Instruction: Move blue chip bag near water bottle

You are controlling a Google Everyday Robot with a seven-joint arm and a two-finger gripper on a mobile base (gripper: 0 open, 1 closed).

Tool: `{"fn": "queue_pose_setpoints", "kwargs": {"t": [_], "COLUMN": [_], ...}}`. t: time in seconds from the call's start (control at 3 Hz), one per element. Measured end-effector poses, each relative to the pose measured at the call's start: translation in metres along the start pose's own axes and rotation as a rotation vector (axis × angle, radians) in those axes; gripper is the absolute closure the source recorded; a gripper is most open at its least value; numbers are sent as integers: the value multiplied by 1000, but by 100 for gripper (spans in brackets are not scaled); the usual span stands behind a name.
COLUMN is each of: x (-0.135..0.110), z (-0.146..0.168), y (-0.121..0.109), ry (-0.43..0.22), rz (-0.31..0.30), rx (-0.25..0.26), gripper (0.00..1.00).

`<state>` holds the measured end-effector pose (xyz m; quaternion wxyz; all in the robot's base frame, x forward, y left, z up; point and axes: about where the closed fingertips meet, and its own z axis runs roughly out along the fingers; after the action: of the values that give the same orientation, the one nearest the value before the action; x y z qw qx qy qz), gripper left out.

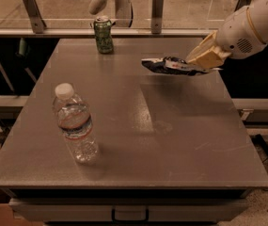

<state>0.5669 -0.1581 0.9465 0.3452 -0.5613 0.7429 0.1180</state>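
Next, I release the blue chip bag on the grey table [116,109] close beside the water bottle, toward the table's middle. The bag is still in the air above the table.
The blue chip bag [173,66] is dark, crinkled and flat, held level in the air above the right rear part of the table. My gripper [204,59] is shut on the bag's right end, with the white arm reaching in from the upper right. The water bottle [74,122] is clear with a white cap and a pale label with a red stripe. It stands on the table at the front left, cap pointing up, far to the left of and nearer than the bag.
A green drink can [103,34] stands at the table's rear edge, left of centre. The grey table [171,140] has a railing with metal posts [157,6] behind it. A drawer handle [130,215] shows under the front edge.
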Motion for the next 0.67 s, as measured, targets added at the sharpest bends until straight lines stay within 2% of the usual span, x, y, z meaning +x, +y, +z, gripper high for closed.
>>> {"fn": "queue_pose_setpoints", "kwargs": {"t": [0.33,0.67], "x": [-24,-53], "z": [19,51], "y": [32,91], "ry": [-68,-133], "rz": [-77,-231], "rx": [-61,-159], "gripper": [100,100]}}
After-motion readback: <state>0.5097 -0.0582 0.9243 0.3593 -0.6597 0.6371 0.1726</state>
